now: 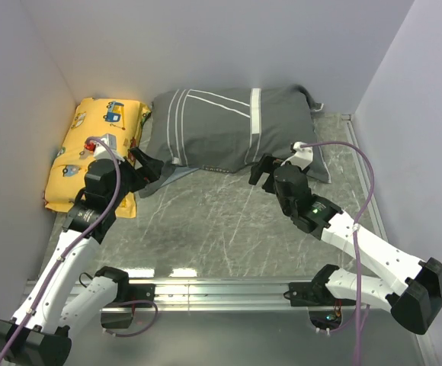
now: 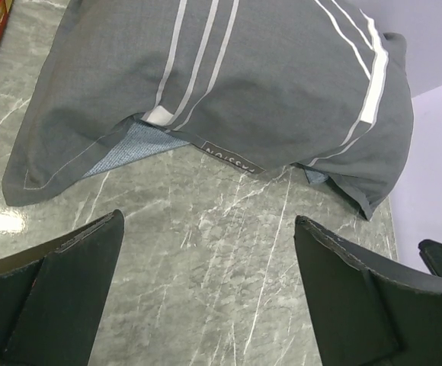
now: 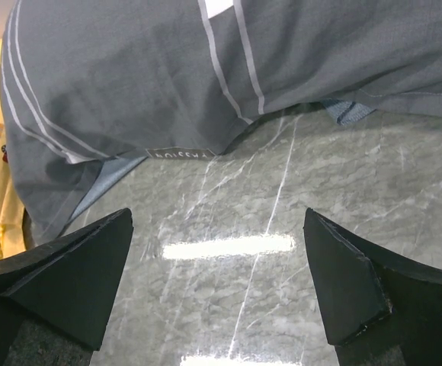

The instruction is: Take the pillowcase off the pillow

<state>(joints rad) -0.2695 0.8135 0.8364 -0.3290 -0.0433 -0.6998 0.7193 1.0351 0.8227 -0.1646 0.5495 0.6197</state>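
The pillowcase's open edge (image 1: pixel 168 158) (image 2: pixel 136 119) is next to the ends of the white stripes nearest the yellow cushion. Next, my left gripper closes on it there.
The grey-blue striped pillowcase (image 1: pixel 229 126) lies filled at the back of the table, its open edge toward me showing a lighter grey inside (image 2: pixel 133 145). The pillow is hidden inside the pillowcase. The pillowcase also shows in the left wrist view (image 2: pixel 229 84) and the right wrist view (image 3: pixel 206 69). My left gripper (image 1: pixel 146 169) is open and empty, just in front of the pillowcase's near left corner. My right gripper (image 1: pixel 263 171) is open and empty, just in front of its near edge toward the right. Both hover over the bare table.
A yellow vehicle-print cushion (image 1: pixel 91 149) lies at the back left against the wall, beside my left arm. Grey walls close in the left, back and right. The marble table top (image 1: pixel 229 221) stretches in front of the pillowcase; a metal rail runs along the near edge.
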